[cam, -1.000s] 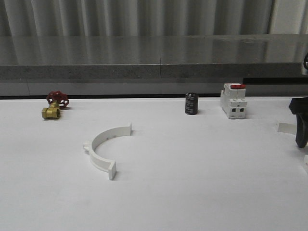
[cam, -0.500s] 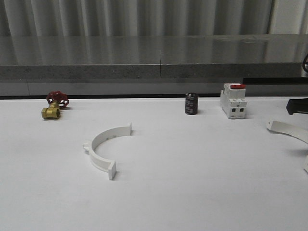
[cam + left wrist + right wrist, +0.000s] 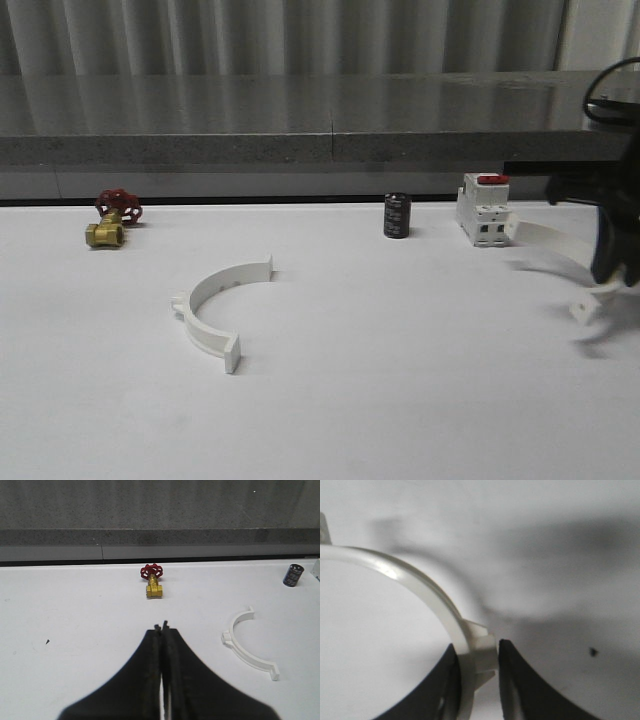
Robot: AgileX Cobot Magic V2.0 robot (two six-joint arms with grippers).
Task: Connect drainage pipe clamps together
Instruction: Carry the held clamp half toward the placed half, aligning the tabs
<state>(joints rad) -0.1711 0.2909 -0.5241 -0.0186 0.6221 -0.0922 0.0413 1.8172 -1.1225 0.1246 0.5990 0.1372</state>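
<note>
I'll release the right gripper's second clamp, now hanging above the table, on the table [image 3: 313,308] against the lying clamp's open side.
One white drainage pipe clamp [image 3: 213,303] lies flat on the white table, left of centre, its open side facing right; the left wrist view shows it too [image 3: 244,645]. The second clamp [image 3: 552,243] hangs blurred above the table at the far right, with my right gripper [image 3: 608,270] shut on it. Seen from the right wrist, its fingers pinch that clamp [image 3: 415,582] at the outer tab, my right gripper [image 3: 477,662] already closed on it. My left gripper [image 3: 161,628] is shut with nothing in it, well short of the lying clamp.
A white breaker with a red switch [image 3: 485,210] stands at the back right, close to the held clamp. A black cylinder [image 3: 397,215] stands at the back centre and a brass valve with a red handle [image 3: 112,218] at the back left. A grey ledge [image 3: 320,150] closes off the rear.
The right arm has come further into view from the right edge, carrying the second clamp leftward and up off the table. The clamp on the left has not moved.
</note>
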